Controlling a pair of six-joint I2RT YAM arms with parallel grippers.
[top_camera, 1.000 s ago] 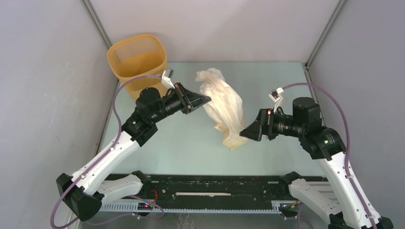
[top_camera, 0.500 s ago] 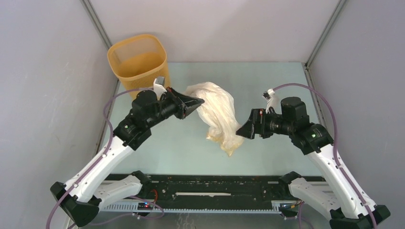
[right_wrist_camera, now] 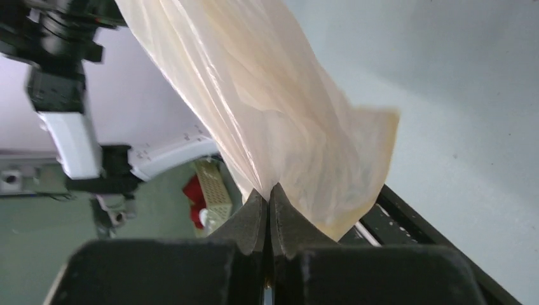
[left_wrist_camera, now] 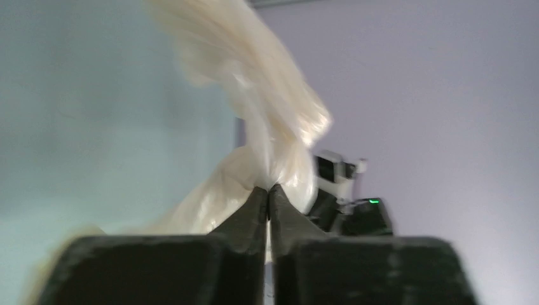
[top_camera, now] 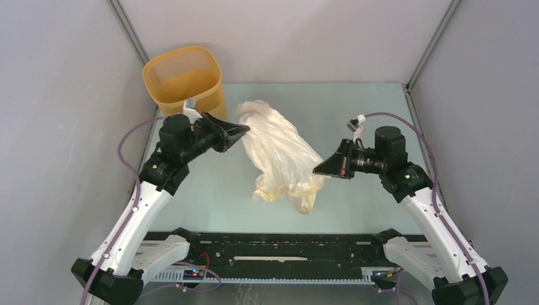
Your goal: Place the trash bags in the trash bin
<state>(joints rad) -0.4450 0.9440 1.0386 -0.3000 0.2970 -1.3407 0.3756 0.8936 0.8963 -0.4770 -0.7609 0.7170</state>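
Observation:
My left gripper pinches a gathered fold far from the trash bag's drooping rim, so it should take the bag's rim [top_camera: 272, 194] while my right gripper holds the bag.
The trash bag [top_camera: 279, 155], a wrinkly cream-white translucent sack, hangs stretched above the table between both arms. My left gripper [top_camera: 245, 129] is shut on its upper left end, just right of the yellow-orange trash bin [top_camera: 184, 79] standing in the back left corner. The left wrist view shows the left gripper [left_wrist_camera: 268, 189] pinching a gathered fold of the bag [left_wrist_camera: 279, 127]. My right gripper [top_camera: 316, 171] is shut on the bag's lower right edge. In the right wrist view the bag [right_wrist_camera: 267, 95] rises from the closed right gripper [right_wrist_camera: 270, 189].
Grey walls [top_camera: 63, 127] enclose the pale green table [top_camera: 356, 108] on three sides. A black rail [top_camera: 279, 244] with the arm bases runs along the near edge. The bag's loose lower end [top_camera: 305, 203] droops towards that rail.
The right gripper has closed on the bag's lower edge. The left gripper has pulled the bag's top left towards the bin, spreading the bag out between the arms.

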